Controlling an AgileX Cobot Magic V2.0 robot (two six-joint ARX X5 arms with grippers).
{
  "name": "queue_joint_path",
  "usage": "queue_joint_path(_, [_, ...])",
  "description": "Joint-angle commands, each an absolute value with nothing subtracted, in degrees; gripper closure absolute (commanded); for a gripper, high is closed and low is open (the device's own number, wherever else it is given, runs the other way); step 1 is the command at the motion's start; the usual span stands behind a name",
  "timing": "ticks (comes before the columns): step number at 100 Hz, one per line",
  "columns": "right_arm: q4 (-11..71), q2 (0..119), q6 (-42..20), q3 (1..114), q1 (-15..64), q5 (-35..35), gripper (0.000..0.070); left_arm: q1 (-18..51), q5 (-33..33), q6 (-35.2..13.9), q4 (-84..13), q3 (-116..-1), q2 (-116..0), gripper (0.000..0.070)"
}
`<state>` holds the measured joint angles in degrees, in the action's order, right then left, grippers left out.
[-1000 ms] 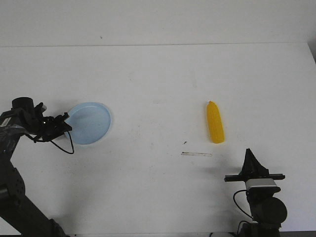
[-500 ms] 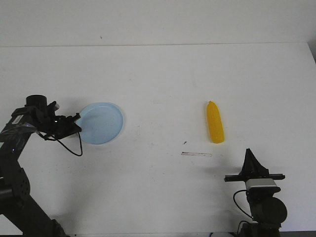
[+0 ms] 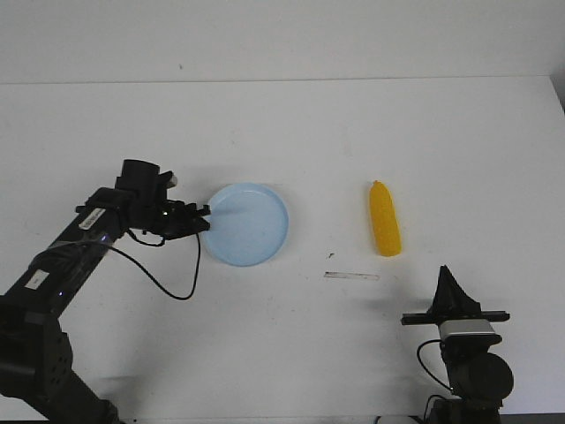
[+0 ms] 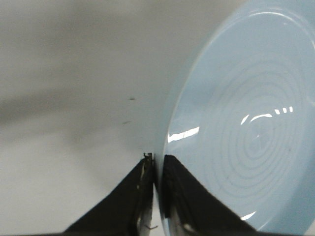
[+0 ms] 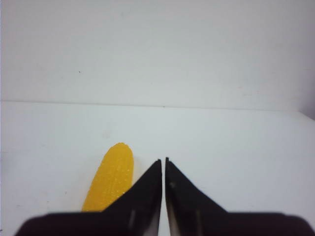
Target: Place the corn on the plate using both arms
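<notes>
My left gripper is going to release the pale blue plate on the white table (image 3: 279,253) next to the small dark speck.
The pale blue plate (image 3: 247,224) lies left of the table's middle. My left gripper (image 3: 205,220) is shut on its left rim; in the left wrist view the two black fingers (image 4: 158,164) pinch the plate's edge (image 4: 236,128). The yellow corn (image 3: 384,219) lies lengthwise right of the middle, well apart from the plate. My right gripper (image 3: 447,276) is shut and empty, near the front edge, below and right of the corn. In the right wrist view the corn (image 5: 110,179) lies beside the closed fingertips (image 5: 164,161).
A short pale strip (image 3: 351,276) and a small dark speck (image 3: 330,256) lie on the white table in front of the corn. The left arm's black cable (image 3: 168,283) loops over the table left of the plate.
My left gripper has dragged the plate to the right, from the table's left side toward the middle. The right arm and the corn have not moved.
</notes>
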<state>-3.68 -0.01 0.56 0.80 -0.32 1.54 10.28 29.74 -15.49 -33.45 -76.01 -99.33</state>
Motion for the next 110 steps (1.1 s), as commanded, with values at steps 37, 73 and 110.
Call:
queue_joint_path(37, [-4.27, 0.08, -0.14, 0.73, -0.19, 1.50, 0.0691, 22.63, 22.48, -18.37, -31.57, -76.73, -101.38, 0.0699])
queue_joint_path(73, [-4.27, 0.08, -0.14, 0.73, -0.19, 1.50, 0.0691, 22.87, 22.52, -18.70, -31.62, -76.69, -104.29, 0.0691])
queue_joint_path(110, [-4.27, 0.08, -0.14, 0.73, -0.19, 1.50, 0.0691, 22.41, 22.48, -18.65, -31.73, -76.69, -103.72, 0.0375])
